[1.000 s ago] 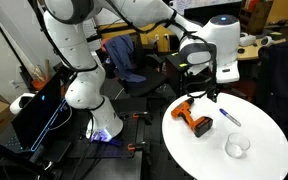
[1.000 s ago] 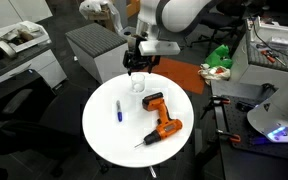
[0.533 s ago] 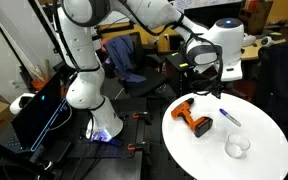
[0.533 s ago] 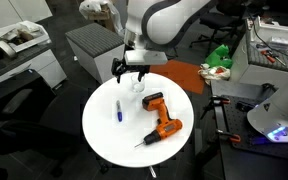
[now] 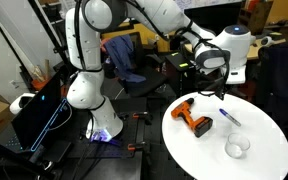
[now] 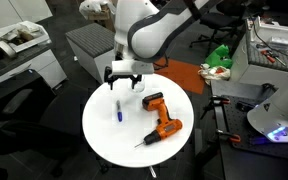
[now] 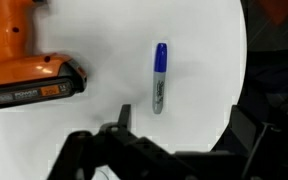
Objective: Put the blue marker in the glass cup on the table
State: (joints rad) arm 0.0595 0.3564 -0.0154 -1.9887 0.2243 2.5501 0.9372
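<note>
The blue marker's grey body (image 5: 232,120) (image 7: 159,88) is just below its blue cap. My gripper needs to go there next and close on it.
The blue marker (image 7: 159,77) lies flat on the round white table (image 7: 94,30), just ahead of my gripper (image 7: 184,125) in the wrist view. The gripper is open and empty, with its fingers hovering above the table. In both exterior views the gripper (image 5: 213,90) (image 6: 123,83) hangs above and slightly behind the marker (image 5: 229,117) (image 6: 118,111). The glass cup (image 5: 237,147) stands upright near the table edge. In an exterior view the cup sits right beside the gripper and is partly hidden by it.
An orange and black power drill (image 5: 194,120) (image 6: 159,118) (image 7: 29,75) lies on the table (image 5: 269,135) (image 6: 99,135) next to the marker. Chairs, desks and lab clutter surround the table.
The gripper has moved sideways and down to a spot over the marker. The marker, cup and drill have not moved.
</note>
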